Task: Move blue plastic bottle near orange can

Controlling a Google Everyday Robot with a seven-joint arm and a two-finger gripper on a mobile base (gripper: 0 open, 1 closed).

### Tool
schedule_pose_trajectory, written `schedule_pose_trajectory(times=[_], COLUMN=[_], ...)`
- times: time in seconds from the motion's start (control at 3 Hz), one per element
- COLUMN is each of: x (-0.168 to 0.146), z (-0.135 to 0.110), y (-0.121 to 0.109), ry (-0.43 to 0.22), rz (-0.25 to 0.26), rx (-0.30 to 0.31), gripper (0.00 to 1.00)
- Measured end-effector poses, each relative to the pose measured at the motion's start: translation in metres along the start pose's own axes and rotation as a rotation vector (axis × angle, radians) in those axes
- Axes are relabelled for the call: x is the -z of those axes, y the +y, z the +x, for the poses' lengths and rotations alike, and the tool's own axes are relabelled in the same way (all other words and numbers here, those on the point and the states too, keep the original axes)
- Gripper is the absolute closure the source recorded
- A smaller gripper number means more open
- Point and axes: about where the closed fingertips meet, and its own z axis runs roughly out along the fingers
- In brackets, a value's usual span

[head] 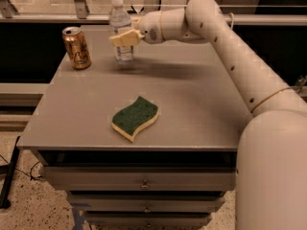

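Next, I set the plastic bottle, now upright at the back of the grey table, down on the grey table point(102, 66), right up against the side of the orange can that faces the arm, and let go of it.
The plastic bottle point(121, 28), clear with a white cap, stands upright at the back of the grey table point(192, 104), held just above or on its top; I cannot tell which. My gripper point(123, 37) is shut on the bottle's middle, reaching in from the right on a long white arm. The orange can point(76, 47), copper-orange with a silver top, stands upright at the back left of the table, a short gap to the left of the bottle.
A green and yellow sponge point(135, 118) lies near the table's front middle. The white arm point(225, 47) spans the back right of the table. Drawers point(144, 181) sit below the front edge. A glass rail runs behind the table.
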Motion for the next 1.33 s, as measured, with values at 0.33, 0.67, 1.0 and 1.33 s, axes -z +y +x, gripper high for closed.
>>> schedule_pose_trajectory(times=[0.33, 0.67, 1.0, 1.33], x=[-0.026, -0.045, -0.058, -0.066], z=[-0.010, -0.016, -0.016, -0.012], y=[0.007, 0.015, 0.027, 0.036], ry=[-0.016, -0.030, -0.040, -0.042], rz=[-0.034, -0.064, -0.099, -0.130], rx=[0.013, 0.017, 0.003, -0.019], gripper=[1.00, 1.00, 1.00, 0.82])
